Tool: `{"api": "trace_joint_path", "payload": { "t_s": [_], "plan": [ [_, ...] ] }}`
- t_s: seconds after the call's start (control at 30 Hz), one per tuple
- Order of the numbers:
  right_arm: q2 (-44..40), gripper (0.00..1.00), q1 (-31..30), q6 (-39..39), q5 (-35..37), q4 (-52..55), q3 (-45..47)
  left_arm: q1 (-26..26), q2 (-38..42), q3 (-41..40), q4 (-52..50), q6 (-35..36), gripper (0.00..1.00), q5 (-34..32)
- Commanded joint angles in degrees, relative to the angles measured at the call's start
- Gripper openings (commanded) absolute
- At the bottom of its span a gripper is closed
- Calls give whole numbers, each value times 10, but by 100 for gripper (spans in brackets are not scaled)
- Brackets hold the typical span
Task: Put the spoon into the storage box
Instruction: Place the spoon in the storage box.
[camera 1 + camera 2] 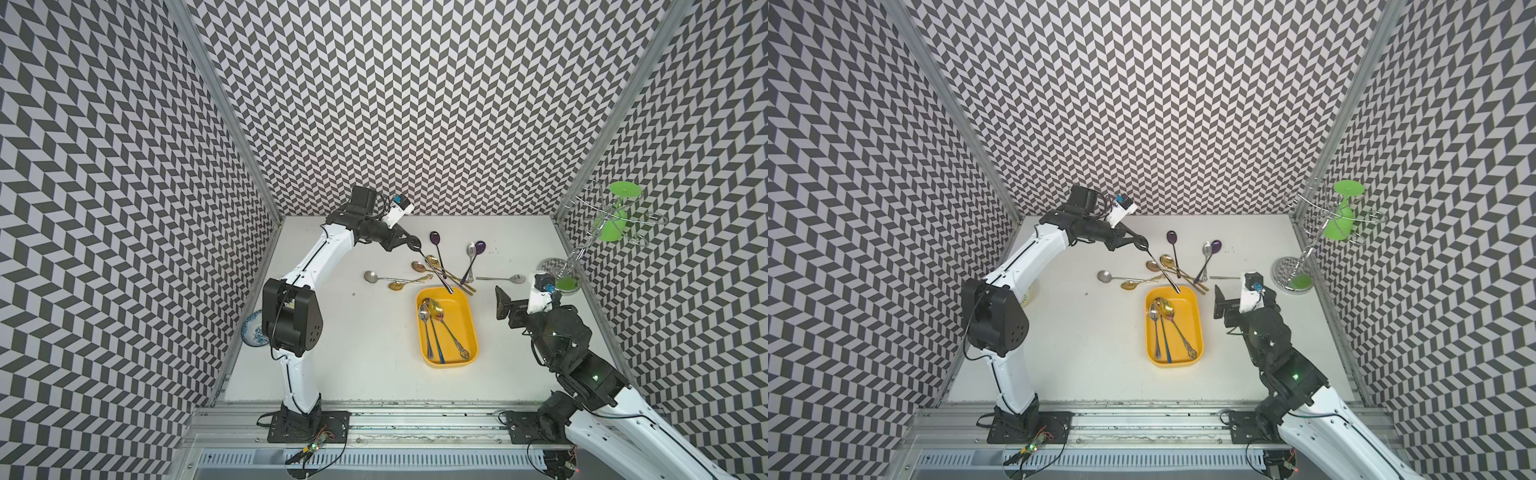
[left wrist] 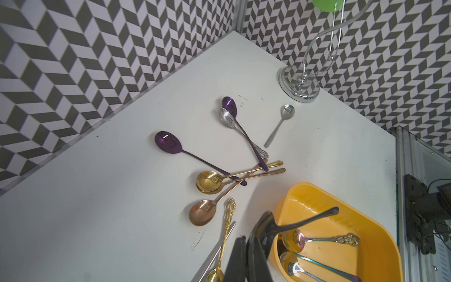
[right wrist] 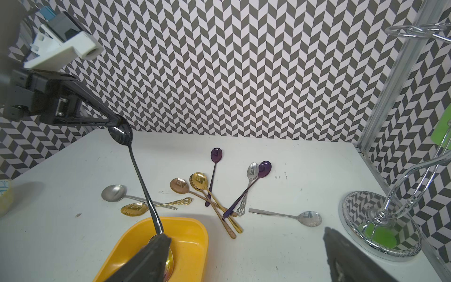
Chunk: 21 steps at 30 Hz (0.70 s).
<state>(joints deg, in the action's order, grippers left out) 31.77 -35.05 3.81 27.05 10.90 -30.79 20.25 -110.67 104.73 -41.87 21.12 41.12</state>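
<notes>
Next, the left gripper releases the dark metal spoon in the storage box [image 1: 450,332] [image 2: 325,238], next to the gold-bowled spoon.
My left gripper [image 1: 415,245] [image 1: 1142,244] is shut on the bowl of a dark metal spoon [image 1: 435,271] [image 1: 1163,271]. It hovers above the table behind the storage box [image 1: 473,328] [image 1: 1198,328], a shallow yellow tray. The spoon hangs slanted, its handle [image 2: 310,221] [image 3: 142,182] reaching down over the box's far end. In the left wrist view the gripper [image 2: 253,234] shows its jaws together on the bowl. My right gripper [image 1: 509,303] [image 1: 1223,305] [image 3: 244,234] stands open and empty, just right of the box's far corner.
Three spoons [image 1: 436,328] lie inside the box. Several loose spoons [image 1: 440,266] in gold, purple and silver lie scattered behind it, one silver spoon [image 1: 503,278] near my right gripper. A chrome cup rack [image 1: 555,268] with a green cup [image 1: 615,224] stands back right. A blue-patterned plate [image 1: 253,328] lies flat near the left wall.
</notes>
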Motion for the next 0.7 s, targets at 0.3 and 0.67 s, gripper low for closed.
{"api": "trace_joint_path", "payload": {
  "t_s": [0.3, 0.67],
  "plan": [
    [-8, 100, 7, -9, -5, -36, 6, 85, 10, -15, -34, 80, 8, -33],
    [-14, 100, 8, -7, 5, -34, 8, 142, -17, -14, -45, 94, 9, -78]
  ]
}}
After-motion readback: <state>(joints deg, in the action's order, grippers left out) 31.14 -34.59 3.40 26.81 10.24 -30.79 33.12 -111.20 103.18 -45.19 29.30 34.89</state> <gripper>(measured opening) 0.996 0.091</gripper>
